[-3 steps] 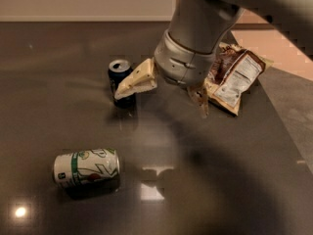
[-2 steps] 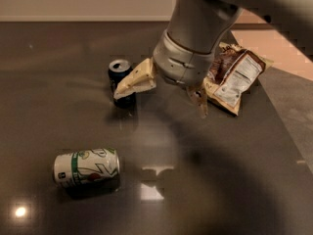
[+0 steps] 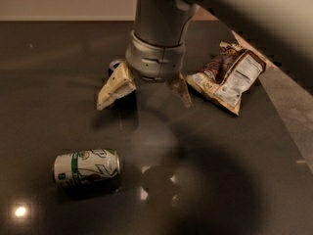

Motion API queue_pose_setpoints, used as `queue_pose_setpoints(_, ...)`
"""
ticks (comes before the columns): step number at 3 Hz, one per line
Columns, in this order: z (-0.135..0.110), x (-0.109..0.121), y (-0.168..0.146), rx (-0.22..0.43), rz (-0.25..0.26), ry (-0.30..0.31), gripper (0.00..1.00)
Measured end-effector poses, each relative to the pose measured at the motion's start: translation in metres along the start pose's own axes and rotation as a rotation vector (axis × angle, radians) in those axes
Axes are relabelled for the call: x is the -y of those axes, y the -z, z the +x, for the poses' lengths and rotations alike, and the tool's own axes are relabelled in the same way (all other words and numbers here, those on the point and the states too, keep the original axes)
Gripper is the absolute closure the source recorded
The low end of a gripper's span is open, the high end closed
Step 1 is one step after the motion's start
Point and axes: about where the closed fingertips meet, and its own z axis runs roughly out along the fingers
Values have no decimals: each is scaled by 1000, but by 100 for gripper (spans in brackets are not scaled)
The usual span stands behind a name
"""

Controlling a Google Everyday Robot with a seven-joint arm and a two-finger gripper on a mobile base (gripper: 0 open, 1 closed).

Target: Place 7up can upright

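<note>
My gripper should next move to the lying white and green can and close around the middle of its body [image 3: 86, 167], between the can's two ends.
The 7up can [image 3: 87, 167], white with green markings, lies on its side on the dark table [image 3: 234, 180] at the lower left. My gripper [image 3: 145, 98] hangs above the middle of the table, up and to the right of the can and apart from it. Its two cream fingers [image 3: 115, 87] are spread open with nothing between them. The grey wrist rises out of the top of the view.
A dark can [image 3: 116, 65] stands behind the gripper, mostly hidden by its left finger. A brown chip bag [image 3: 229, 77] lies at the right. The table's right edge runs diagonally at the far right, with a lighter floor beyond.
The gripper has moved left and toward the front, now covering the dark can, and its fingers point more straight down. The 7up can has not moved.
</note>
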Motion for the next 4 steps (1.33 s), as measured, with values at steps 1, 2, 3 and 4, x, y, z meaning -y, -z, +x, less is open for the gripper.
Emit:
queue_pose_setpoints(1, 9, 27, -17, 37, -46, 191, 0)
queue_pose_setpoints(2, 6, 54, -33, 79, -56, 404, 0)
queue_pose_setpoints(3, -7, 76, -43, 116, -34, 613, 0)
queue_pose_setpoints(4, -28, 92, -51, 144, -29, 826, 0)
